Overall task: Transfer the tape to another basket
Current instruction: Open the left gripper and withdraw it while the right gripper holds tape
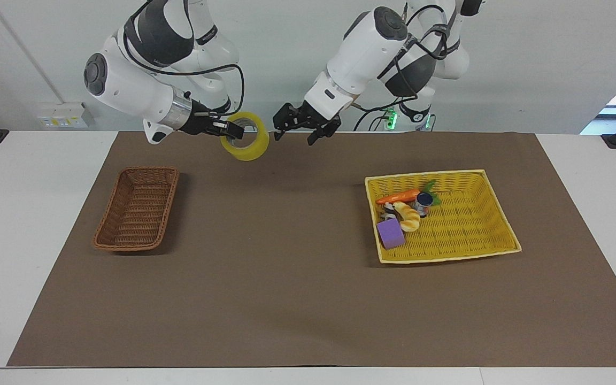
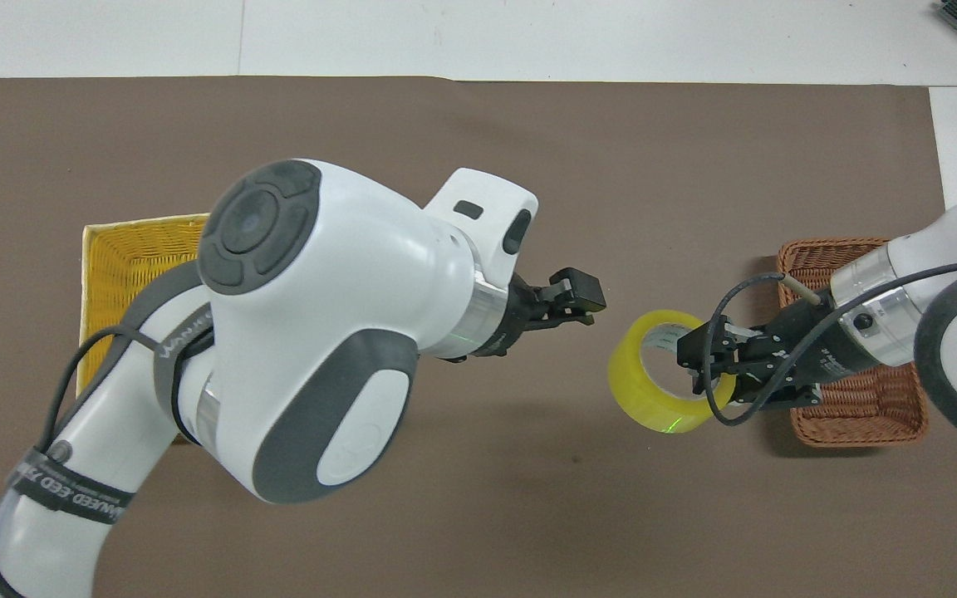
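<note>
Next, my right gripper lets go of the tape inside the dark brown wicker basket point(image 2: 836, 339), halfway along the side facing my left gripper.
The tape point(image 1: 246, 146) point(image 2: 650, 389), a wide yellow roll, hangs in the air over the brown mat. My right gripper point(image 1: 233, 131) point(image 2: 692, 359) is shut on its rim, one finger inside the core. The dark brown wicker basket point(image 1: 150, 170) point(image 2: 854, 438) lies at the right arm's end of the table with nothing in it; in the overhead view the right wrist covers part of it. My left gripper point(image 1: 294, 136) point(image 2: 576, 304) hovers open and holds nothing, a short gap away from the roll over the mat's middle.
A yellow woven basket point(image 1: 425, 174) point(image 2: 113, 241) at the left arm's end holds a carrot point(image 1: 397, 197), a bread roll point(image 1: 409, 216), a purple block point(image 1: 391, 233) and a small can point(image 1: 423, 202). The left arm hides most of it from overhead.
</note>
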